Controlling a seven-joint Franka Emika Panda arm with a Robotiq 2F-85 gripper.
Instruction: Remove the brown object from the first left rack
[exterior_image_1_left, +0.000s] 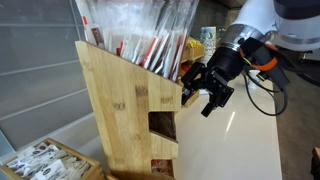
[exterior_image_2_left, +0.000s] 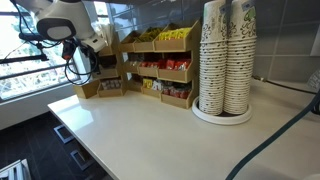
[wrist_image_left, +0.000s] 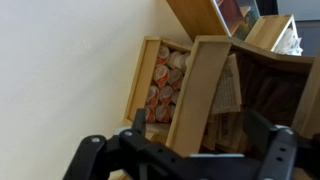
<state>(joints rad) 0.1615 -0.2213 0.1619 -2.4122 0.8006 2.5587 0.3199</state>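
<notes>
My gripper's open fingers are on either side of the rack's side, so they should both move inside the rack before they pinch the brown object (wrist_image_left: 229, 90).
The first left rack (exterior_image_1_left: 120, 100) is a tall light bamboo holder with a slanted top and dark openings in its stepped side. It is also the leftmost rack in an exterior view (exterior_image_2_left: 112, 86). My gripper (exterior_image_1_left: 200, 93) is open and hovers right at the rack's stepped side, level with the upper step; the arm partly hides it in an exterior view (exterior_image_2_left: 97, 60). In the wrist view the open jaws (wrist_image_left: 185, 150) straddle a bamboo wall (wrist_image_left: 200, 95) with brown packets (wrist_image_left: 228, 95) behind it. The brown packets sit in the rack's middle opening, behind the bamboo wall in the wrist view.
Wrapped sticks (exterior_image_1_left: 135, 30) fill the rack's top. A low wooden tray of white sachets (exterior_image_1_left: 45, 160) lies in front. More racks with red-and-yellow packets (exterior_image_2_left: 160, 65) stand beside it, and tall stacks of paper cups (exterior_image_2_left: 225, 60) stand further along the white counter (exterior_image_2_left: 160, 130).
</notes>
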